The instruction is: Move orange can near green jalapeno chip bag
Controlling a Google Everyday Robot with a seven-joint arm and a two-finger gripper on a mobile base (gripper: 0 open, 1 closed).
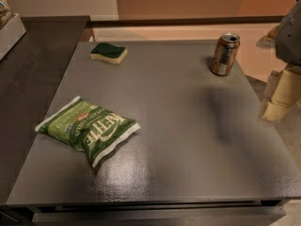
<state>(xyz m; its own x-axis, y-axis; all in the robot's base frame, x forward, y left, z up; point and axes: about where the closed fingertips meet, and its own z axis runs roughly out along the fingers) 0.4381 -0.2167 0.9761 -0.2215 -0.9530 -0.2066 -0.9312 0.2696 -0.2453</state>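
Note:
The upper half of the orange can [226,49], just below its silver top, is the spot my gripper needs to move to next and close on.
The orange can [225,53] stands upright at the far right of the grey table [188,140], with its silver top and pull tab showing. The green jalapeno chip bag [89,128] lies flat and crinkled at the front left of the table, far from the can. My gripper [280,95] hangs at the right edge of the view, just beyond the table's right side, to the right of the can and a little nearer the front. It touches nothing.
A yellow sponge with a green top [108,52] lies at the far left of the table. A dark counter [33,69] adjoins the left side, with a pale box [9,32] on it. A low ledge [188,21] runs behind the table.

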